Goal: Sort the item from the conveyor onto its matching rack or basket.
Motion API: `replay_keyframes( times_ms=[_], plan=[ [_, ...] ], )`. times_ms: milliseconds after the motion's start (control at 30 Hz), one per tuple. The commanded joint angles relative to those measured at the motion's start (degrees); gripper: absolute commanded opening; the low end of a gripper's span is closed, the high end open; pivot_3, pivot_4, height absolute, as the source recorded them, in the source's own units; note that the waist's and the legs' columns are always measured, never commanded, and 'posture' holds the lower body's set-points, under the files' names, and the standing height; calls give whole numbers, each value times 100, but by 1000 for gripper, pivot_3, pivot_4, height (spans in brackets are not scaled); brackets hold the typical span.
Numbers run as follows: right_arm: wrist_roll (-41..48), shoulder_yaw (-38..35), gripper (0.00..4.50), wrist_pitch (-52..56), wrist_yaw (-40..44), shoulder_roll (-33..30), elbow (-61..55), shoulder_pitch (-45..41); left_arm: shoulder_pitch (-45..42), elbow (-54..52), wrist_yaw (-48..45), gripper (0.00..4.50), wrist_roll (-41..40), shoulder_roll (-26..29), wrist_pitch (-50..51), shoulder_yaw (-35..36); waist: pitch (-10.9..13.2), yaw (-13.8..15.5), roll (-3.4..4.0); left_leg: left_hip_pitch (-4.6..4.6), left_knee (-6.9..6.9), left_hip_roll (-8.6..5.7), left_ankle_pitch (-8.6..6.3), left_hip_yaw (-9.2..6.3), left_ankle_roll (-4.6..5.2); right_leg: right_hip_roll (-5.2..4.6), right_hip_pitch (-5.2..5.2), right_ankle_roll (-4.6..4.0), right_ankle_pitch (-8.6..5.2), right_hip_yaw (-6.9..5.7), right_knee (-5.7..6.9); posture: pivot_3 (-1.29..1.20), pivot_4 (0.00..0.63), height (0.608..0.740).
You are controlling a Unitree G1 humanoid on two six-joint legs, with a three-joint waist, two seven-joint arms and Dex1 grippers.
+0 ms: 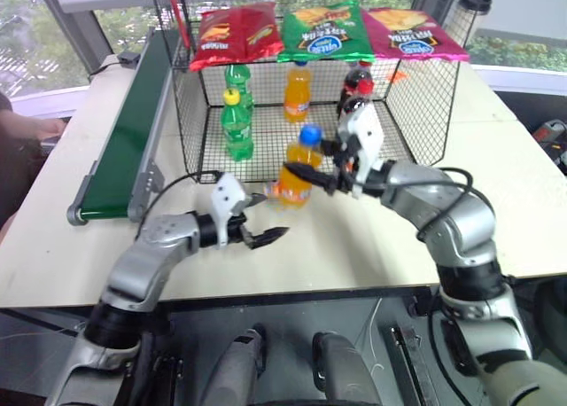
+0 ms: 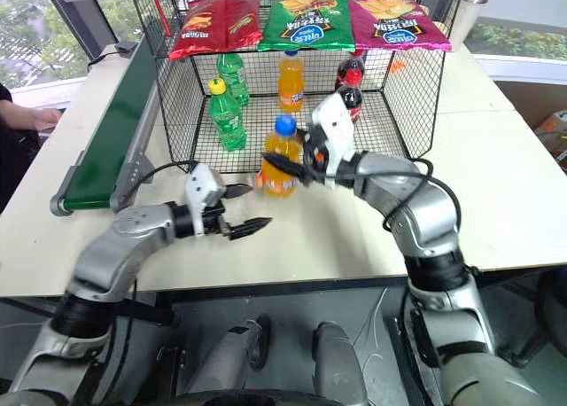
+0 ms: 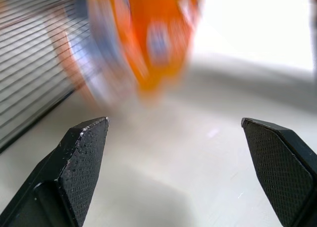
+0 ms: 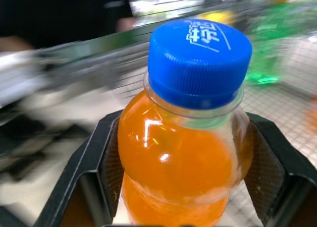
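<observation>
Next, I release the small orange soda bottle, now tilted just above the table, from my right gripper in the basket (image 1: 296, 165), in front of the orange bottle.
The item (image 1: 295, 174), a small orange soda bottle with a blue cap, hangs tilted just above the table in front of the black wire basket (image 1: 434, 96). My right gripper (image 1: 317, 171) is shut on it, and in the right wrist view the fingers (image 4: 106, 157) press both sides of the bottle (image 4: 183, 152) below its cap. My left gripper (image 1: 267, 217) stands open just left of and below the bottle, with nothing between its fingertips (image 3: 86, 138). The dark green conveyor (image 1: 133, 122) runs along the table's left side, left of the basket.
Inside the basket stand green soda bottles (image 1: 236, 122), an orange bottle (image 1: 298, 91) and a cola bottle (image 1: 354, 87). Red (image 1: 235, 34), green (image 1: 323, 29) and magenta (image 1: 412, 32) snack bags lie on its top. A person's hand (image 1: 27, 127) rests at the far left.
</observation>
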Motion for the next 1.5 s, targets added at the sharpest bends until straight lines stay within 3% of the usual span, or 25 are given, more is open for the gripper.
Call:
replay_keyframes(
  times_ms=[33,167,400,900,1033,1500],
  plan=[
    [-344,-136,2623,-588,-291,266,433,-439,82,-112,414,4465,225,-33,-409,363,0,15,0,0,0,0,0,0,0,1,0,0,0,0,1,0,150,738],
    [-874,-122,2623,-1370,-731,738,1727,-942,-93,-56,1585,4465,553,-625,-462,683,0,11,0,-1,0,-7,2,3,-1,0,0,7,3,2,1,0,150,738],
    [-1290,-170,2623,-2319,-796,1026,3149,-1376,-5,-221,2229,4465,815,-1280,-457,344,0,0,0,3,0,-9,10,5,4,2,-5,25,13,2,23,0,150,738],
    [-1561,-288,2623,-3323,-753,1301,4580,-1843,99,-124,2403,4465,1004,-1530,-506,127,0,-27,1,9,0,-4,15,5,-1,10,-10,24,13,5,40,0,150,738],
    [-1551,-317,4476,-3414,-661,1339,4731,-1898,74,-98,2388,4500,1013,-1519,-492,117,0,-25,1,9,0,-4,15,5,-1,10,-10,23,13,5,40,0,150,738],
    [-1618,-293,4476,-2940,-360,1071,3956,-1681,74,-66,2288,4500,965,-1486,-483,163,0,-16,2,12,0,-4,14,4,-3,10,-8,23,13,5,40,0,150,738]
  ],
)
